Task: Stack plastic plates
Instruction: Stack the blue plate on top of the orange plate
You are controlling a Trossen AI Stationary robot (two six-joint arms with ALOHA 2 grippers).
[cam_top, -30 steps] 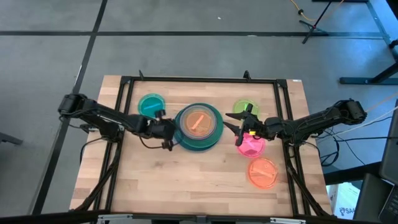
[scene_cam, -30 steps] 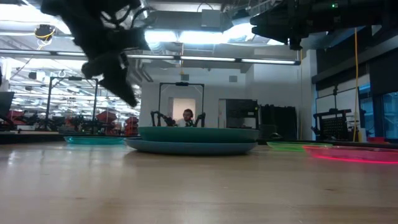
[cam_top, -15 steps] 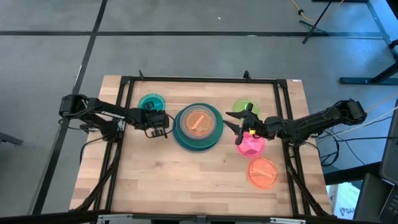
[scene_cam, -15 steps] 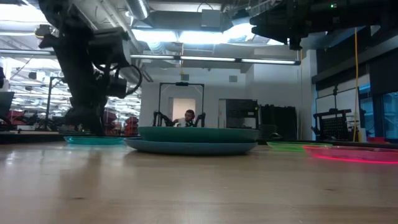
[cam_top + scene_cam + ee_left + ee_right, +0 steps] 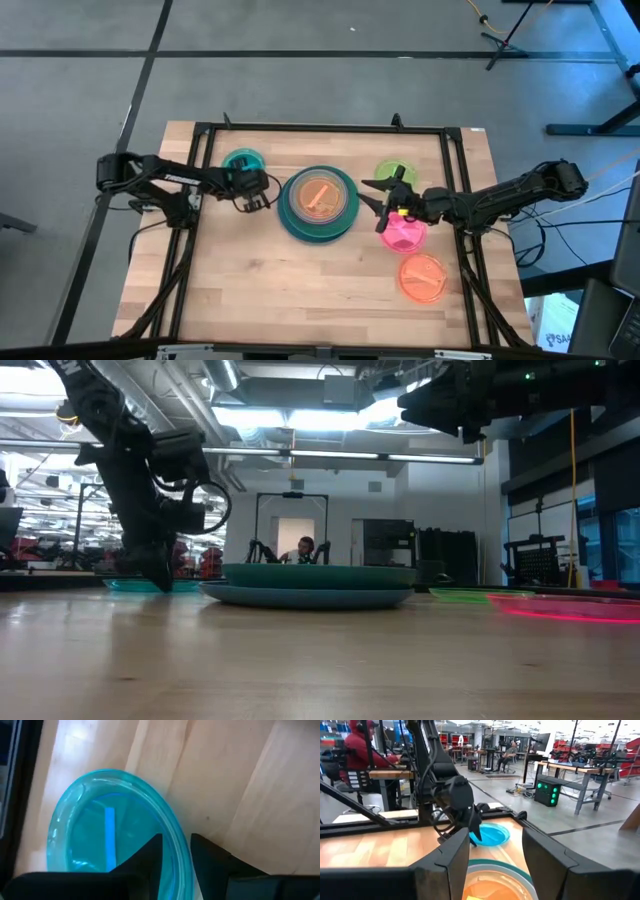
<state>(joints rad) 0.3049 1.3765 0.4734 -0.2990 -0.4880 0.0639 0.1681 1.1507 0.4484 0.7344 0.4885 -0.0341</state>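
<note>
Next, I move my right gripper to the lime plate and grab the rim of it (image 5: 380,185) on the near side facing the stack.
A small translucent teal plate (image 5: 238,160) (image 5: 100,835) lies flat on the table's far left part. My left gripper (image 5: 252,181) (image 5: 176,847) points down at its rim, open, with one finger inside the rim and one outside. A stack of large plates (image 5: 318,208) (image 5: 315,585), green over blue, stands at mid-table with an orange plate (image 5: 318,197) on top. My right gripper (image 5: 377,205) (image 5: 495,870) hovers open just right of the stack. Lime (image 5: 395,173), pink (image 5: 408,237) and orange (image 5: 423,277) small plates lie flat on the right. My left gripper comes from above, pointing down, and straddles the teal plate's rim (image 5: 180,870) on the near side. One finger (image 5: 150,857) is inside the plate, the other (image 5: 210,860) outside. I cannot tell whether the fingers touch the rim. The plate lies flat on the table.
A dark metal frame (image 5: 320,128) borders the table's far edge and sides. Bare wood lies along the near half of the table (image 5: 300,290). People sit at benches (image 5: 362,750) in the room beyond the table.
My left gripper has left the stack's left edge, moved toward the table's far left corner and come down from a raised position onto the teal plate's rim, its fingers now pointing down. The plates have not moved.
</note>
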